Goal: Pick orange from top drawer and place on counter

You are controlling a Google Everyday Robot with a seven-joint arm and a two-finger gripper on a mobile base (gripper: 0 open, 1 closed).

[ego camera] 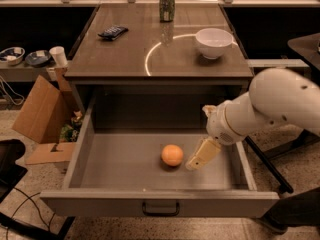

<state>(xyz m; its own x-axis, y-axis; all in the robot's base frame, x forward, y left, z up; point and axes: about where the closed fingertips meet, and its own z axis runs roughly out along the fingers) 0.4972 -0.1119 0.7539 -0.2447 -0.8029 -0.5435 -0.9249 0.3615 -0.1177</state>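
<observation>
The side of the orange (179,158) nearest the white arm is low in the open top drawer. Next, my gripper closes on it there.
The orange (172,155) lies on the floor of the open top drawer (150,200), near the middle. The drawer is pulled fully out, its dark handle (160,208) facing front. My gripper (201,156) hangs inside the drawer just right of the orange, a small gap apart, pointing down and left. The white arm (280,104) reaches in over the drawer's right wall. The counter (120,59) is the glossy cabinet top behind the drawer, with a curved light reflection on it.
On the counter stand a white bowl (213,42) at the right, a green can (166,5) at the back and a dark flat object (113,32) at the left. A cardboard box (37,111) and a white cup (58,56) are left of the cabinet.
</observation>
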